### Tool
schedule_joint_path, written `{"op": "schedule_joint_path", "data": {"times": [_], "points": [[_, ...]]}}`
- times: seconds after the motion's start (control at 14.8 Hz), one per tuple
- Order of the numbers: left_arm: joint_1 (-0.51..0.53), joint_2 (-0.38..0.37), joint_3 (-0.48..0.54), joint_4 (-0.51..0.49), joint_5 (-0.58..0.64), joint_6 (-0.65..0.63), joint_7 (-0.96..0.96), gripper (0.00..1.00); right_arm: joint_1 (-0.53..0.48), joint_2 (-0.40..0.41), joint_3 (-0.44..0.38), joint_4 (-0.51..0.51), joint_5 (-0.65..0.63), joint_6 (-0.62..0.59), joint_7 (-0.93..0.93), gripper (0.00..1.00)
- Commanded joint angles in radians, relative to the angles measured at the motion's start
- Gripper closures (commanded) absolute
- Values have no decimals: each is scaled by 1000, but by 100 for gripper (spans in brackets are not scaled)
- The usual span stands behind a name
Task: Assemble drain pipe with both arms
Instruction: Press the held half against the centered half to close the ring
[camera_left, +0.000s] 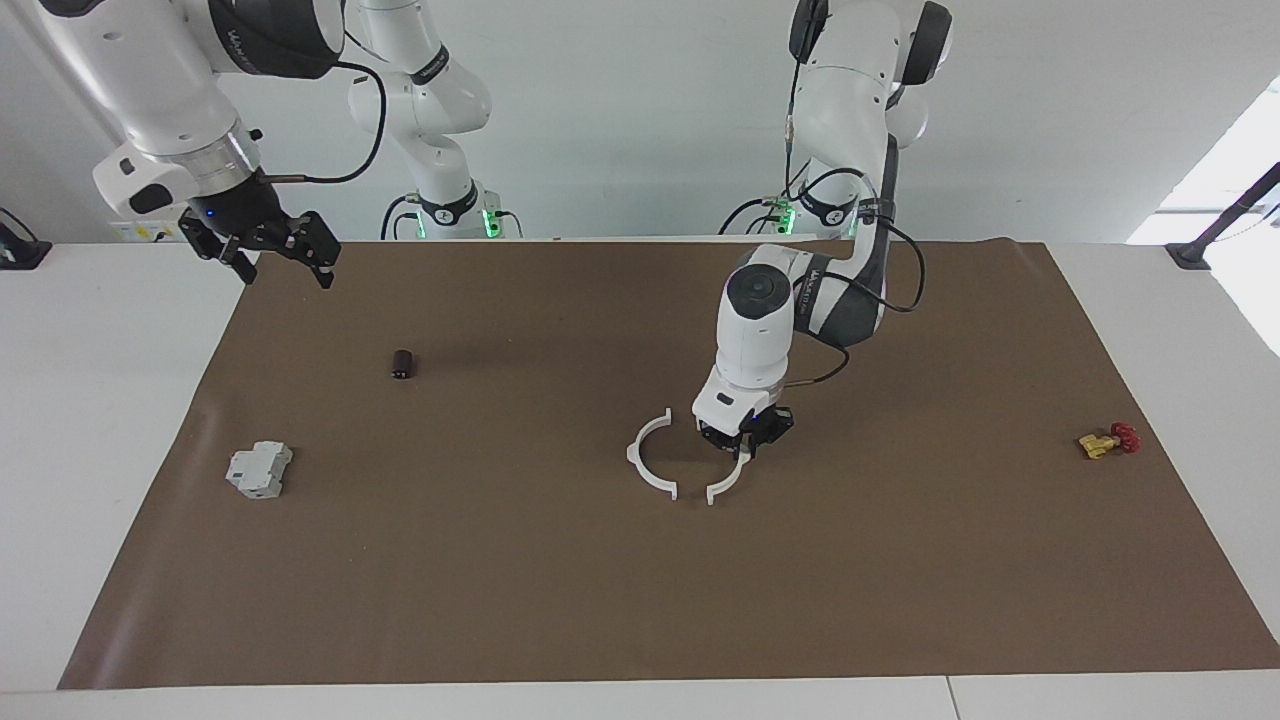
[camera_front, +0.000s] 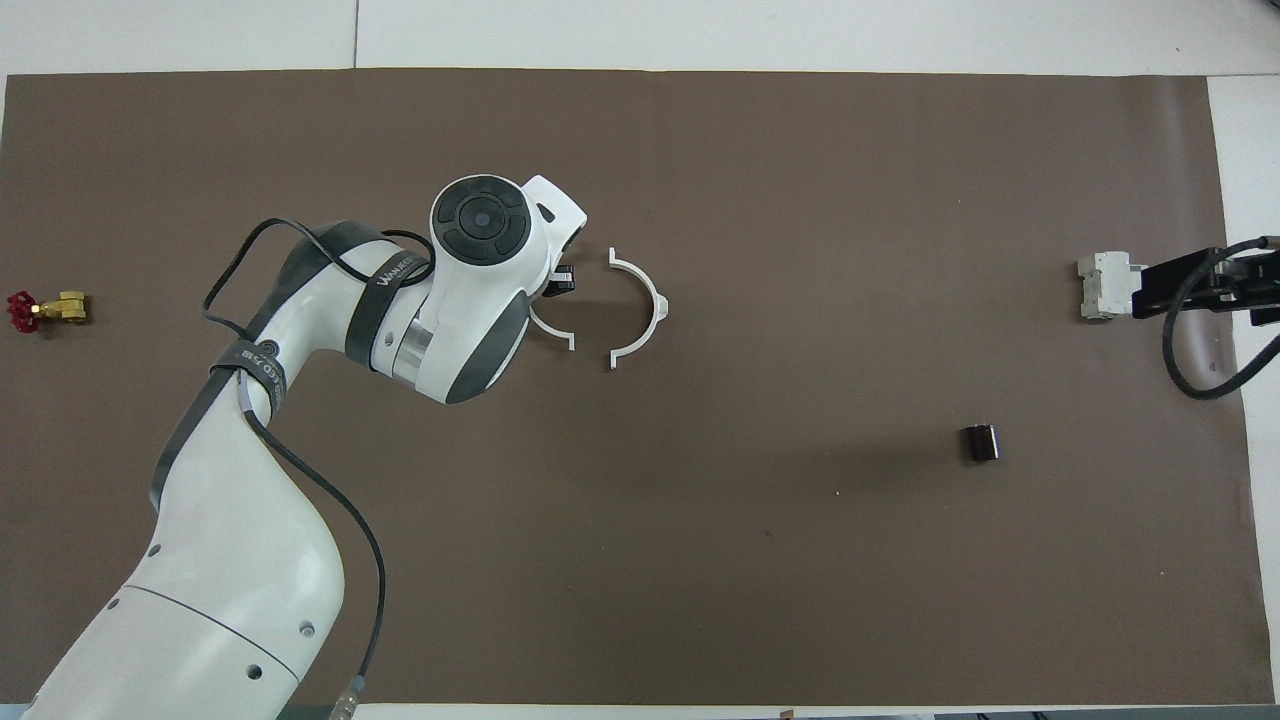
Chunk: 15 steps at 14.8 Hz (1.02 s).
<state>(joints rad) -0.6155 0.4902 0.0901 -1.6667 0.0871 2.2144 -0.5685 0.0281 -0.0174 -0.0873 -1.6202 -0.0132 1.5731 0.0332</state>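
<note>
Next, my left gripper releases its white half flat on the mat (camera_front: 579, 313) against the open side of the lying half, with the tabs meeting.
One white half of the pipe clamp (camera_left: 645, 466) (camera_front: 647, 302) lies flat near the middle of the brown mat. My left gripper (camera_left: 742, 441) (camera_front: 561, 284) is shut on the other white half (camera_left: 727, 486) (camera_front: 553, 333), low over the mat right beside the lying one. The two open sides face each other, and a small gap shows between their end tabs. The left wrist hides most of the held half from above. Over the mat's edge at the right arm's end, my right gripper (camera_left: 281, 254) (camera_front: 1150, 290) waits open and holds nothing.
A grey boxy block (camera_left: 259, 470) (camera_front: 1103, 285) sits toward the right arm's end, with a small dark cylinder (camera_left: 402, 364) (camera_front: 980, 443) nearer the robots. A yellow valve with a red handle (camera_left: 1108, 441) (camera_front: 45, 310) lies at the left arm's end.
</note>
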Motion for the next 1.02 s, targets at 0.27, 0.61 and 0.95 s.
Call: {"op": "schedule_joint_path", "data": {"times": [0.27,0.61,0.95], "points": [[-32,45,11,8,5,77,-16,100,-14,7,6,14,22,-15,-26,0],[-56,59,14,7,5,44,-37,100,-14,7,6,14,22,-15,-26,0],[-79,53,14,7,6,-18,-37,100,-14,7,6,13,22,-13,-26,0]]}}
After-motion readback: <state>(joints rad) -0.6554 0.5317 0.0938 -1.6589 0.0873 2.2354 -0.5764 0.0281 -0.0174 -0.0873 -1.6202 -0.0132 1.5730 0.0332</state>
